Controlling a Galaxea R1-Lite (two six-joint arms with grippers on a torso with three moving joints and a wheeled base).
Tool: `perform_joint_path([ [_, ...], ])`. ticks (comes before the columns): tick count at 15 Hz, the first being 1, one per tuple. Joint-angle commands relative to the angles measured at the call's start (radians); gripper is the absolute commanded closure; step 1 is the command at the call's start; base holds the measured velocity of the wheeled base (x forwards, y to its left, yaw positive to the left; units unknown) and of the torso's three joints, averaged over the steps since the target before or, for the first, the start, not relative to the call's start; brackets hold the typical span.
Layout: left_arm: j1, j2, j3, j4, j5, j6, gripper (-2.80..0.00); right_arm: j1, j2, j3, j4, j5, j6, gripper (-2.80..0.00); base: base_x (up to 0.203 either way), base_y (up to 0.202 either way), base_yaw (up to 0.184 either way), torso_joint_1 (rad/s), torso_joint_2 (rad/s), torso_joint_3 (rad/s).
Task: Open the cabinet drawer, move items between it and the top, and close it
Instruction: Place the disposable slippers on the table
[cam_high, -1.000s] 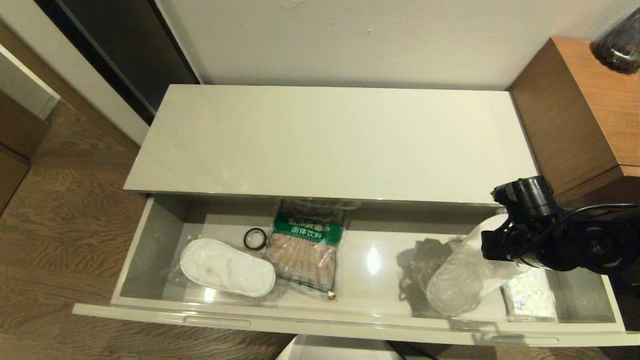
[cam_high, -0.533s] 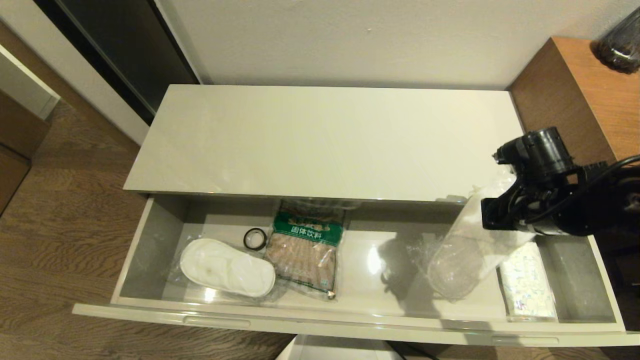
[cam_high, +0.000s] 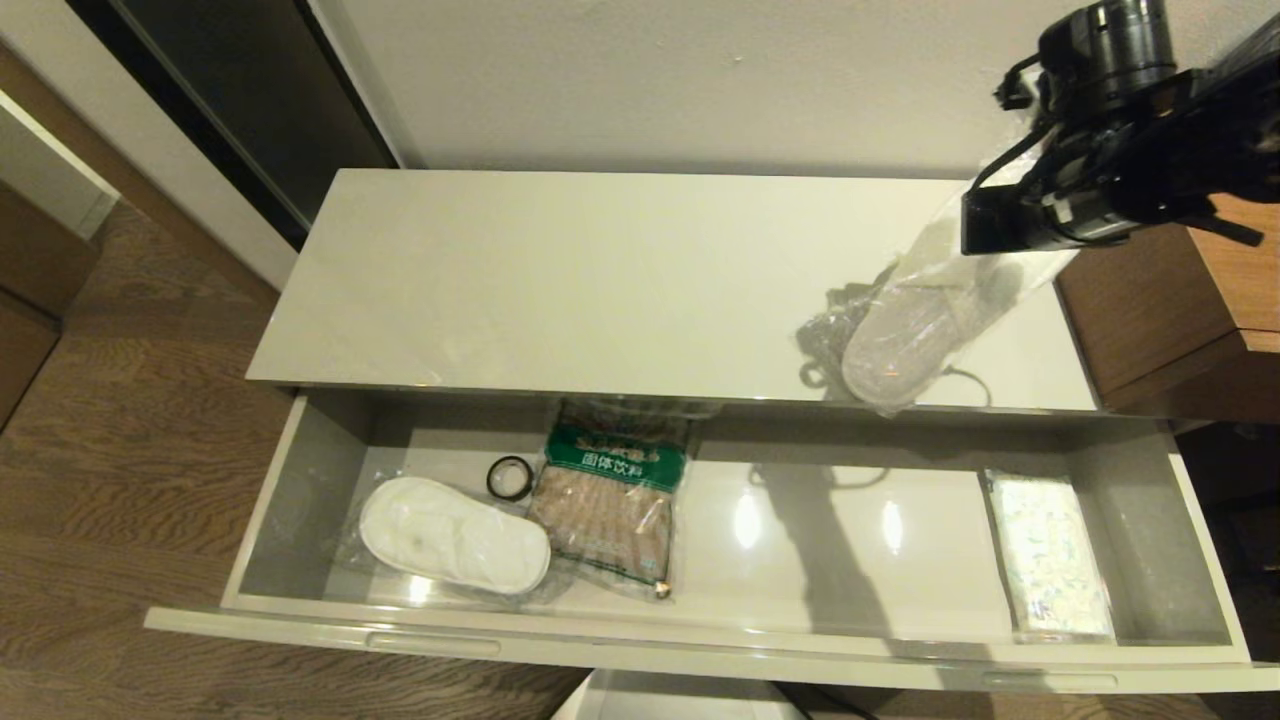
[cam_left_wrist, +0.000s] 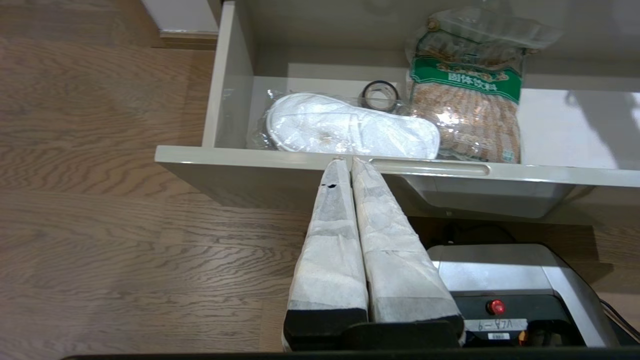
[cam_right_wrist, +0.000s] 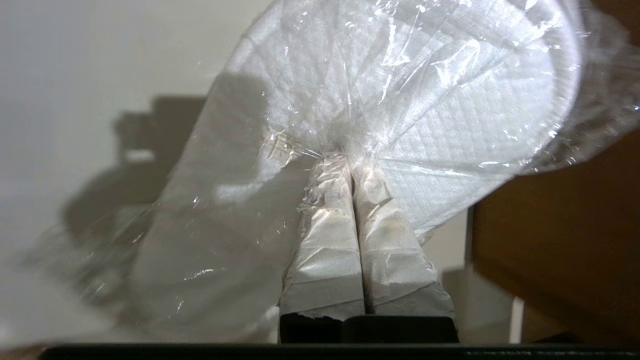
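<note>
The bagged pair of white slippers, now hanging over the cream top, will be let go by my right gripper on the cream top, beside the brown wooden unit (cam_high: 968, 322).
My right gripper (cam_right_wrist: 350, 159) is shut on the clear plastic of a bagged white slipper pair (cam_high: 900, 345), which hangs over the right end of the glossy cream top (cam_high: 620, 280) with its lower end at the front edge. The drawer (cam_high: 300, 480) stands open. Inside it lie a second bagged slipper pair (cam_high: 455, 535) at the left, a small black tape roll (cam_high: 510, 478) behind it, and a flat white packet (cam_high: 1050, 555) at the right. My left gripper (cam_left_wrist: 346, 161) is shut and empty, in front of the drawer's front panel (cam_left_wrist: 435, 167).
A brown bag with a green label (cam_high: 615, 495) lies mid-drawer beside the tape roll. A brown wooden unit (cam_high: 1170, 300) stands right of the cabinet, close to my right arm. A wall runs behind the top. The robot base (cam_left_wrist: 505, 290) sits under the drawer front.
My right gripper has lifted the bagged slipper pair out of the drawer's right side and carried it up and back over the top. The white packet is now fully uncovered.
</note>
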Motion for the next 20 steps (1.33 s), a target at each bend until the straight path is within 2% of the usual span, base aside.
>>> perform_joint_path([
  [1,0.0,0.001,0.0,0.0,0.0,-0.001,0.0,-0.057,0.196,-0.041,-0.091,-0.004,-0.169,0.0,0.0,0.0,0.0,0.0,0.0,0.0],
  [3,0.0,0.001,0.0,0.0,0.0,-0.001,0.0,-0.113,0.257,-0.038,-0.19,-0.007,-0.287,0.0,0.0,0.0,0.0,0.0,0.0,0.0],
  [4,0.0,0.001,0.0,0.0,0.0,0.001,0.0,-0.124,0.268,-0.037,-0.209,-0.016,-0.317,0.0,0.0,0.0,0.0,0.0,0.0,0.0],
  [9,0.001,0.001,0.0,0.0,0.0,-0.001,0.0,-0.125,0.252,-0.037,-0.258,-0.029,-0.364,0.0,0.0,0.0,0.0,0.0,0.0,0.0],
  [14,0.001,0.001,0.0,0.0,0.0,-0.001,0.0,-0.125,0.142,-0.035,-0.196,-0.029,-0.402,0.0,0.0,0.0,0.0,0.0,0.0,0.0],
  [15,0.001,0.001,0.0,0.0,0.0,-0.001,0.0,-0.125,0.135,-0.034,-0.178,-0.032,-0.405,-2.8,0.0,0.0,0.0,0.0,0.0,0.0],
  [17,0.001,0.001,0.0,0.0,0.0,-0.001,0.0,-0.123,0.117,-0.035,-0.16,-0.068,-0.402,-2.8,0.0,0.0,0.0,0.0,0.0,0.0],
  [20,0.0,0.001,0.0,0.0,0.0,-0.001,0.0,-0.123,0.11,-0.036,-0.163,-0.07,-0.404,-2.8,0.0,0.0,0.0,0.0,0.0,0.0],
])
